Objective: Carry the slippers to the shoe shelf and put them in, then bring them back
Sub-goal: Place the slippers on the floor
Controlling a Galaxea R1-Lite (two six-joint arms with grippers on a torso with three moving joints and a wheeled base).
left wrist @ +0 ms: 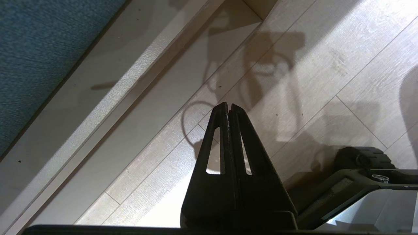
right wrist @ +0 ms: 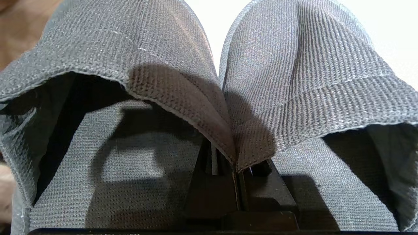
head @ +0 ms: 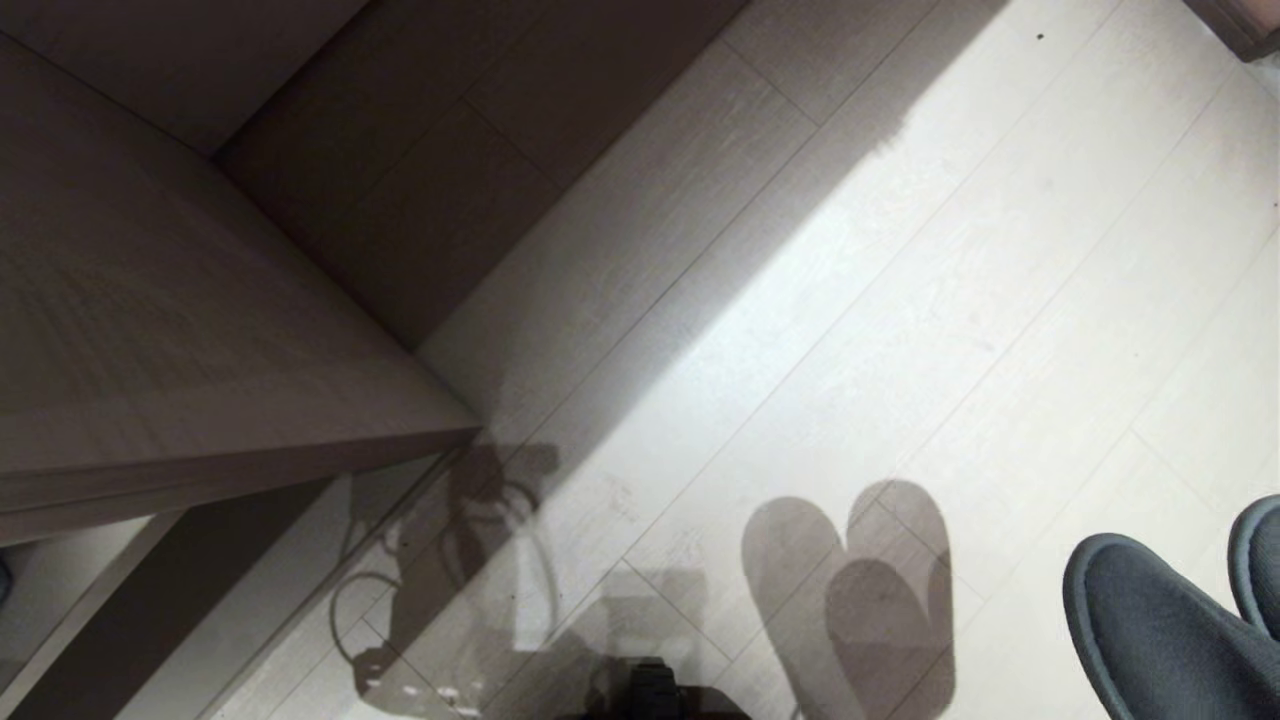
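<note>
Next, I let go of the slippers with my right gripper on the floor across the shadow's edge (head: 674,386), near the corner of the shoe shelf.
The two dark slate-grey slippers (right wrist: 294,65) hang side by side off the floor, toes pointing away from the wrist. My right gripper (right wrist: 236,168) is shut on the inner edges of both uppers, pinched together between its fingers. In the head view the slippers (head: 1160,630) show at the lower right, with their shadow on the floor to their left; the gripper itself is out of that view. The grey-beige laminate unit of the shoe shelf (head: 180,330) fills the left, seen from above. My left gripper (left wrist: 227,107) hangs shut and empty over the floor.
Pale wood-look floor planks (head: 900,300) run diagonally, brightly lit on the right and shaded beside the unit. A pale ledge (left wrist: 98,98) and a blue-grey textured surface (left wrist: 39,49) lie past the left gripper. Part of my dark base (head: 650,695) shows at the bottom edge.
</note>
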